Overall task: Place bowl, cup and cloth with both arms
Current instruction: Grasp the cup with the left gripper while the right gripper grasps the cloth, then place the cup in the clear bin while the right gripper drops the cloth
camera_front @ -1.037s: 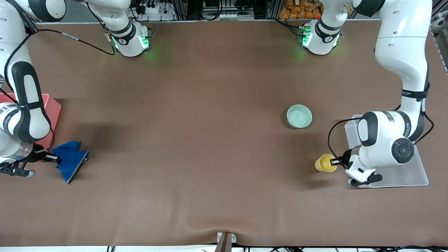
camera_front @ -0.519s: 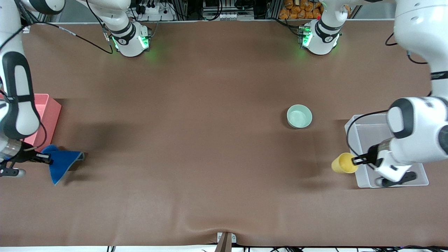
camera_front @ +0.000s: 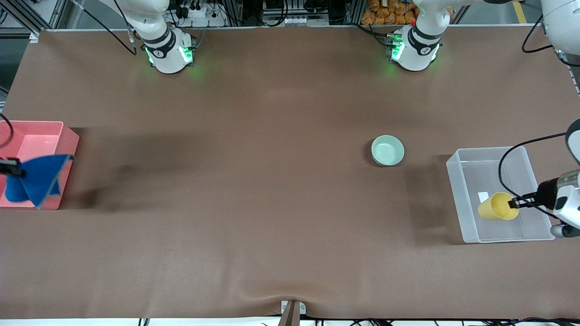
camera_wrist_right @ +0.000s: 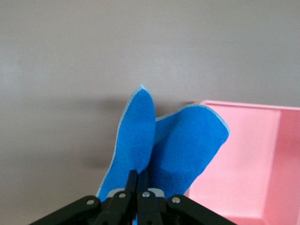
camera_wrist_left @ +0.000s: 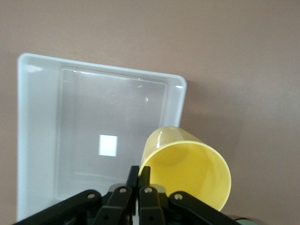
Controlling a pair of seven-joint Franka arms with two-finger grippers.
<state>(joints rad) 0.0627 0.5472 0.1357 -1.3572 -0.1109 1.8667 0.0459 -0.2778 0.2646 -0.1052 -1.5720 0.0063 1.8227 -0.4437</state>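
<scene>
The yellow cup, now held tilted over the bin, will go down from my left gripper onto the clear bin's bottom close beside the small white label (camera_front: 486, 215) (camera_wrist_left: 140, 117).
The mint green bowl (camera_front: 387, 151) sits on the table, toward the left arm's end. My left gripper (camera_front: 515, 202) is shut on the rim of the yellow cup (camera_front: 496, 206) and holds it tilted in the air over the clear plastic bin (camera_front: 457, 183). The left wrist view shows the cup (camera_wrist_left: 187, 173) pinched at its rim over the bin's edge (camera_wrist_left: 176, 101). My right gripper (camera_front: 16, 168) is shut on the blue cloth (camera_front: 38, 181), which hangs over the pink bin (camera_front: 68, 136). The right wrist view shows the cloth (camera_wrist_right: 164, 140) beside the pink bin (camera_wrist_right: 253, 154).
The clear bin holds a small white label (camera_front: 483, 196). A brown mat (camera_front: 253, 194) covers the table. The two green-lit bases (camera_front: 170, 52) stand along the table edge farthest from the front camera.
My left gripper carried the cup from the table beside the clear bin to over its inside. My right gripper lifted the cloth off the table and moved it over the pink bin.
</scene>
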